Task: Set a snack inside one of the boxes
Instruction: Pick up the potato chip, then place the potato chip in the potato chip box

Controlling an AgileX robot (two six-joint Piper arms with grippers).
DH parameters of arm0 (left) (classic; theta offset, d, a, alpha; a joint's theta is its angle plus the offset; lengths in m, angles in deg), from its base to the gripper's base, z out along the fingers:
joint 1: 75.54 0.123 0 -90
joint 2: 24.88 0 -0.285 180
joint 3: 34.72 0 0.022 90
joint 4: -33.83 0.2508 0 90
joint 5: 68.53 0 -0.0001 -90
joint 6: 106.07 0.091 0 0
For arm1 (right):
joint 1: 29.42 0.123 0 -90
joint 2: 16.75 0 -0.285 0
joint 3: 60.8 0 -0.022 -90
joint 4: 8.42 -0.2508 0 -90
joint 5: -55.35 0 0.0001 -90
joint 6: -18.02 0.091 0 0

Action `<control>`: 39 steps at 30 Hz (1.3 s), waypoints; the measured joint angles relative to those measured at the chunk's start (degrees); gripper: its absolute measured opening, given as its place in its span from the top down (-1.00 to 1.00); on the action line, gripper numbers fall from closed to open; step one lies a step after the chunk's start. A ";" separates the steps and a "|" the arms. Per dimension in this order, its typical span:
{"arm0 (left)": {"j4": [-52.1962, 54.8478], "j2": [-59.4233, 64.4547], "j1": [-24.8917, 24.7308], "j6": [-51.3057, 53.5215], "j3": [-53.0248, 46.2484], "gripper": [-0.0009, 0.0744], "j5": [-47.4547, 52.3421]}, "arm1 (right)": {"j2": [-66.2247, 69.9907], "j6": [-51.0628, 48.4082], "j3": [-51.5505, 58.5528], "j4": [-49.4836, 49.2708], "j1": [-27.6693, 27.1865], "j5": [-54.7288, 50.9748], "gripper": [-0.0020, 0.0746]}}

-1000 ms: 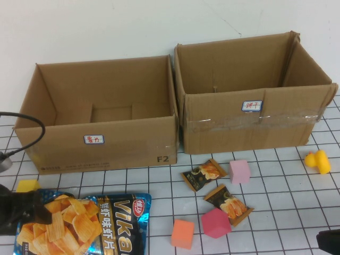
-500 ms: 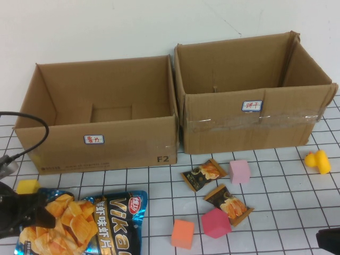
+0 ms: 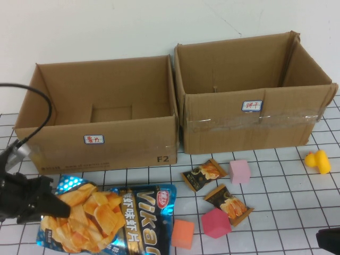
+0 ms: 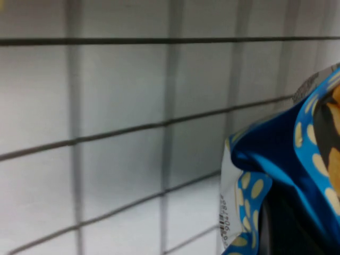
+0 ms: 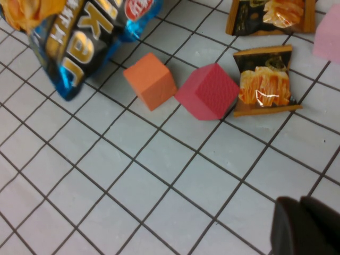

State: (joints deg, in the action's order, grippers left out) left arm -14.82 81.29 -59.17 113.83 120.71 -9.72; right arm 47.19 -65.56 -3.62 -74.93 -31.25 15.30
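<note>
The robot's left gripper should release the blue chips bag in the cardboard box's end [image 3: 78,109] nearest the black cable. The bag now hangs lifted off the table.
A big blue chips bag [image 3: 106,215] hangs at the front left, lifted off the table, in front of the left cardboard box [image 3: 101,143]. My left gripper [image 3: 50,204] is shut on the bag's left end; the bag also fills one edge of the left wrist view [image 4: 287,175]. The right cardboard box [image 3: 249,119] stands beside the left one. Two small brown snack packets [image 3: 203,174] [image 3: 228,204] lie in front of the right box. My right gripper [image 3: 329,241] is parked at the front right with fingers together, empty [image 5: 308,228].
An orange cube [image 3: 183,234], a crimson cube [image 3: 215,223] and a pink cube [image 3: 239,171] lie among the packets. A yellow duck [image 3: 317,161] sits at the right. A black cable [image 3: 32,122] loops over the left arm.
My left gripper has lifted the chips bag and carried it to the right and towards the boxes. The yellow cube at the left is now hidden. The right arm has not moved.
</note>
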 joint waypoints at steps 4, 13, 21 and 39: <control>-1.27 -2.25 0.00 1.67 0.09 0.70 2.37 | 0.00 -0.12 0.00 0.00 0.00 0.00 0.95; -14.84 -7.10 0.00 9.76 0.27 0.70 7.88 | 0.00 -0.44 0.00 -0.34 0.00 0.10 0.95; -28.51 -9.61 0.00 10.38 10.58 0.70 8.31 | 0.00 -0.44 0.00 -0.42 0.00 0.09 0.95; -30.96 -7.75 0.00 19.96 22.91 0.35 -17.65 | 0.00 -1.96 0.00 -3.53 0.00 1.41 0.95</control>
State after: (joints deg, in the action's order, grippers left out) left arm -45.78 73.54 -59.17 133.79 143.62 -27.37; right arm 47.19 -67.51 -3.62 -78.47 -31.25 16.71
